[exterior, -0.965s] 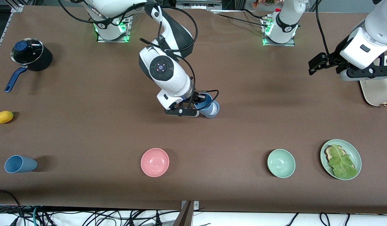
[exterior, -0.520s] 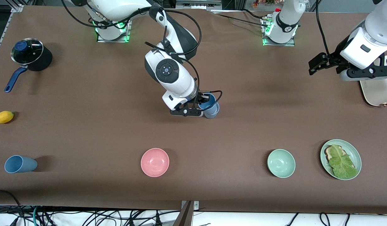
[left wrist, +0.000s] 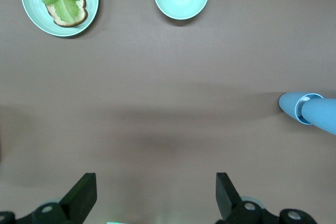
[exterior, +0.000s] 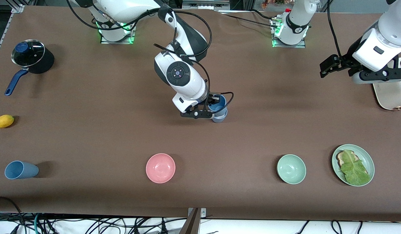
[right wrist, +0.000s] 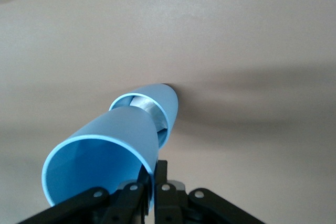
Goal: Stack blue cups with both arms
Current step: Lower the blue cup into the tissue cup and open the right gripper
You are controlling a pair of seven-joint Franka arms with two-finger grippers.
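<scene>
My right gripper needs to let go of the mid-blue cup down inside the standing paler grey-blue cup (exterior: 219, 112) (right wrist: 145, 112).
My right gripper (exterior: 212, 103) is shut on the rim of a mid-blue cup (exterior: 218, 105) at the table's middle. In the right wrist view the fingers (right wrist: 178, 174) pinch the cup's wall (right wrist: 105, 153). The cup is tilted and its base sits in the mouth of the paler grey-blue cup (exterior: 219, 117), which stands on the table (right wrist: 167, 103). Both cups also show in the left wrist view: the paler one (left wrist: 292, 103) and the mid-blue one (left wrist: 321, 116). My left gripper (exterior: 330, 66) waits open and empty in the air at the left arm's end (left wrist: 155, 195). Another blue cup (exterior: 20, 170) lies on its side at the right arm's end.
A pink bowl (exterior: 160, 168), a pale green bowl (exterior: 291, 169) and a green plate with bread and lettuce (exterior: 366, 156) lie nearer the front camera. A lidded black pot (exterior: 31, 58) and a yellow fruit (exterior: 4, 121) are at the right arm's end. A white appliance (exterior: 390, 96) sits under the left arm.
My right gripper has moved the mid-blue cup toward the left arm's end and over the paler cup, covering its whitish inside. The left arm has not moved.
</scene>
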